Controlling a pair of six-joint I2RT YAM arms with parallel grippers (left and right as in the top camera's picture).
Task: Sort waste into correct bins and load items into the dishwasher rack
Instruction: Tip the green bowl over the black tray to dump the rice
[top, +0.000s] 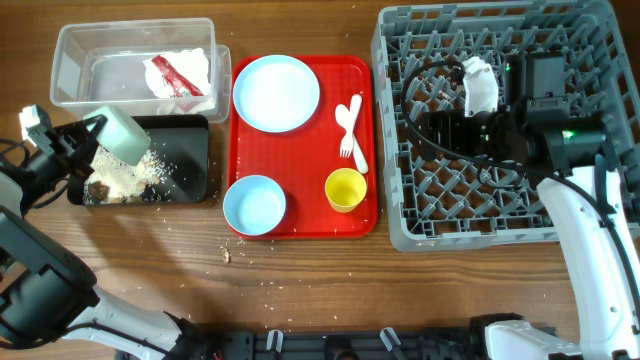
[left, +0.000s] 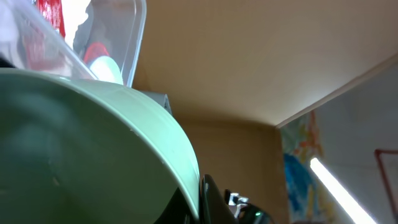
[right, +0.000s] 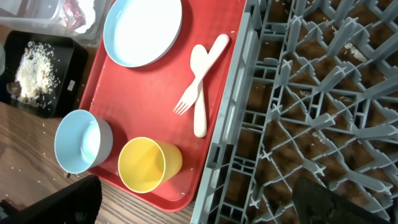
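Note:
I will use my left gripper to set the pale green bowl, now tilted over the black tray, down between the light blue plate and light blue bowl (top: 292, 157).
My left gripper (top: 92, 142) is shut on the pale green bowl (top: 125, 135) and holds it tilted over the black tray (top: 192, 150), where crumbly food scraps (top: 125, 175) lie. The bowl fills the lower left of the left wrist view (left: 93, 155). The clear tub (top: 80, 60) holds the red wrapper (top: 175, 75) and the white napkin (top: 195, 65). The red serving tray (top: 300, 215) carries the light blue plate (top: 276, 92), light blue bowl (top: 254, 204), yellow cup (top: 345, 189), and white fork (top: 346, 128) and spoon (top: 358, 140). My right gripper (top: 415, 122) is open and empty above the left part of the grey rack (top: 440, 235).
Crumbs lie scattered on the wooden table (top: 300, 280) in front of the red tray and the black tray. The right wrist view shows the rack's left wall (right: 227, 143) right beside the red tray's edge.

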